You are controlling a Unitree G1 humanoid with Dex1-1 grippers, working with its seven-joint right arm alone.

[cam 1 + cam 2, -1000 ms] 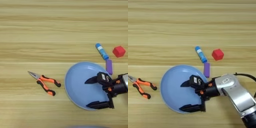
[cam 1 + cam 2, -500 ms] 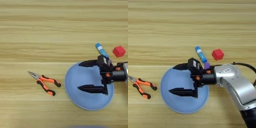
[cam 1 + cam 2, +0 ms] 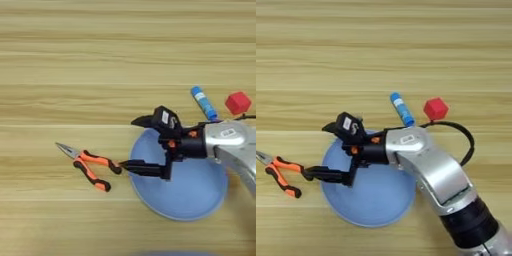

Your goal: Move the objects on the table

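Note:
My right gripper is going to close across the handle ends [image 3: 110,165] of the orange-and-black pliers and squeeze both handles together beside the light-blue plate.
My right gripper [image 3: 129,144] is open, its two black fingers spread wide above the left rim of the light-blue plate [image 3: 190,196]. The lower fingertip [image 3: 125,166] reaches past the rim to the handle ends of the orange-and-black pliers [image 3: 86,163]; I cannot tell whether it touches them. The pliers lie flat on the table left of the plate, jaws pointing up-left. The blue glue stick [image 3: 202,102] and the red cube [image 3: 238,102] rest on the wood beyond the plate's upper right. The silver forearm [image 3: 431,170] crosses the plate from the lower right.
The wood-grain table [image 3: 75,60] fills the view. A black cable [image 3: 466,142] loops off the forearm just below the red cube [image 3: 435,108]. The plate's lower half [image 3: 371,206] shows bare.
The gripper has swept left across the plate, from its right side to its left rim, ending beside the pliers' handles. It stays open. The other things have not moved.

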